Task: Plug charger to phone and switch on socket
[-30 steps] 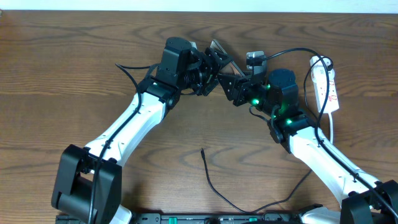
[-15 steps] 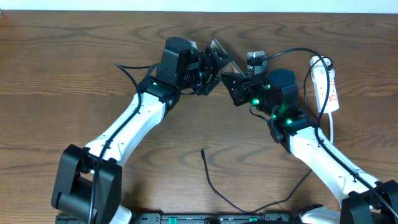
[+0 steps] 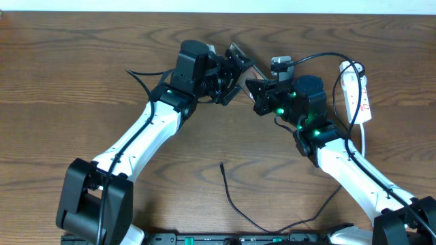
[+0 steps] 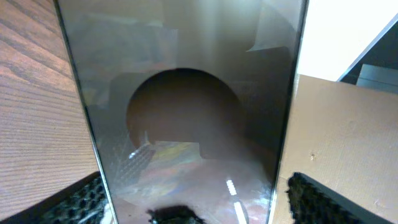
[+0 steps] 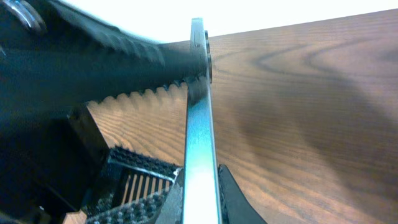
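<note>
My left gripper is open and faces the phone's broad flat side, so next my right gripper pulls the phone clear and turns it so my left gripper can pinch its faces (image 4: 186,106).
The phone (image 3: 240,56) is held tilted above the table between both arms. My left gripper (image 3: 231,71) is open around its long edges; in the left wrist view the dark glossy face (image 4: 186,93) fills most of the space between my fingers (image 4: 193,202). My right gripper (image 3: 253,85) is shut on the phone's thin edge (image 5: 198,124), one finger on each face (image 5: 199,186). The charger, a thin black cable, lies on the table with its plug tip (image 3: 221,164) free at front centre. The socket, a white power strip (image 3: 357,92), lies at the far right.
The strip's white cord (image 3: 362,139) runs toward the front beside my right arm. A black cable (image 3: 320,56) arcs from my right wrist camera toward the strip. The charger cable trails to the front edge (image 3: 259,224). The table is dark wood.
My right gripper has stayed almost in place and closed on the phone's edge. The left arm and the charger cable have stayed put.
</note>
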You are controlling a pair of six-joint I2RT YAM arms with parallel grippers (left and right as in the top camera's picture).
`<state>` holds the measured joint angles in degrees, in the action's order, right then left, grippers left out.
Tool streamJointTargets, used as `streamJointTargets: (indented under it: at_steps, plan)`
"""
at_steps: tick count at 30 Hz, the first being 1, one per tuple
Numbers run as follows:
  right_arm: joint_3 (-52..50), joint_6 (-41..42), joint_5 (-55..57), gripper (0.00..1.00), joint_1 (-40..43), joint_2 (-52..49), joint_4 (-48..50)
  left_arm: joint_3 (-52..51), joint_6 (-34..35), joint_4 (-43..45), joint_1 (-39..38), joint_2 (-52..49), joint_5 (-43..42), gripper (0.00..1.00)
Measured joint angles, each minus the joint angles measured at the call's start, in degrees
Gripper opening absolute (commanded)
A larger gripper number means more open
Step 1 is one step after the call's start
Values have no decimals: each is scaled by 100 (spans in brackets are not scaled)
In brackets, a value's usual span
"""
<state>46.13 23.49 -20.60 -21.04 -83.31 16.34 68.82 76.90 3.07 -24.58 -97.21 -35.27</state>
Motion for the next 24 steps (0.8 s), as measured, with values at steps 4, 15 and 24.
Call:
streamJointTargets:
  at_steps: [4,15,24]
  plan:
    - [0,39,-7,1,2,-17,0,0,-4,-4,2,2,-15,94]
    - [0,247,-146,1,221,-24,7,0,-17,24,17,2,-282,94]
    - [0,1394,9,1,905,-33,144,0,-17,107,227,2,-811,94]
